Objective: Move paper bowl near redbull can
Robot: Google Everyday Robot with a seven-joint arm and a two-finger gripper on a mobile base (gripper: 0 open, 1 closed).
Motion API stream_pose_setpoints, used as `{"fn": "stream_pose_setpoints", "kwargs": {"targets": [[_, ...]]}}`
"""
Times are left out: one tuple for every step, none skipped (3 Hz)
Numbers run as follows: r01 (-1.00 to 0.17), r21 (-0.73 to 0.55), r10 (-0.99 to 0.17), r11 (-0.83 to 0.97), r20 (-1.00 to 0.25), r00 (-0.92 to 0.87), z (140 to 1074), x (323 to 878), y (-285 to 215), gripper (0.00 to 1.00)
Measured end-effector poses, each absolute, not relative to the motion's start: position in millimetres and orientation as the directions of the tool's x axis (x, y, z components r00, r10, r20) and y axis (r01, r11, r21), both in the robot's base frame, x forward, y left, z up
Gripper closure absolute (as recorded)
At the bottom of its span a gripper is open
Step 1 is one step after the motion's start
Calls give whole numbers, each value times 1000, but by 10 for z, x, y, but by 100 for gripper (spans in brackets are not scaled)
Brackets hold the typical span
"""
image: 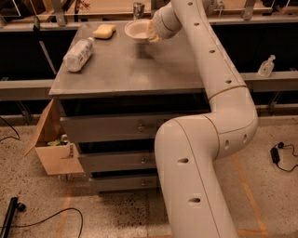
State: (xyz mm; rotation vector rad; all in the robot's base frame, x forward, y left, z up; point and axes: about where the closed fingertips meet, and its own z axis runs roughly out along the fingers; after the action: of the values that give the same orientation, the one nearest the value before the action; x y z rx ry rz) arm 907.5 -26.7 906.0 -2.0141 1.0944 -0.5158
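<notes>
Next, my gripper sets the paper bowl down and lets go of it on the grey table top just in front of the redbull can (137, 29). The bowl is held a little above the table.
The paper bowl (138, 29) is off-white and round, at the far middle of the grey table top (125, 65). It is held a little above the table, with its shadow on the surface below. My gripper (152, 33) is at the bowl's right rim, shut on it. The redbull can (138, 9) is a slim silver can standing at the table's far edge, just behind the bowl. My white arm comes in from the right and hides the far right part of the table.
A yellow sponge (104, 31) lies at the far left of the table. A clear crinkled plastic bottle (78, 54) lies on its side at the left edge. Drawers (111, 125) sit under the table, and an open cardboard box (53, 148) stands on the floor at left.
</notes>
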Motion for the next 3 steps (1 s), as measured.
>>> {"fn": "stream_pose_setpoints", "kwargs": {"targets": [[-524,-784,-836,-333,-11,549,9058,9075,-266,100],[-518,-794,-856,-320,7,518,9108,9156,-266,100],[-509,-810,-882,-292,22,472,9165,9267,-302,100]]}}
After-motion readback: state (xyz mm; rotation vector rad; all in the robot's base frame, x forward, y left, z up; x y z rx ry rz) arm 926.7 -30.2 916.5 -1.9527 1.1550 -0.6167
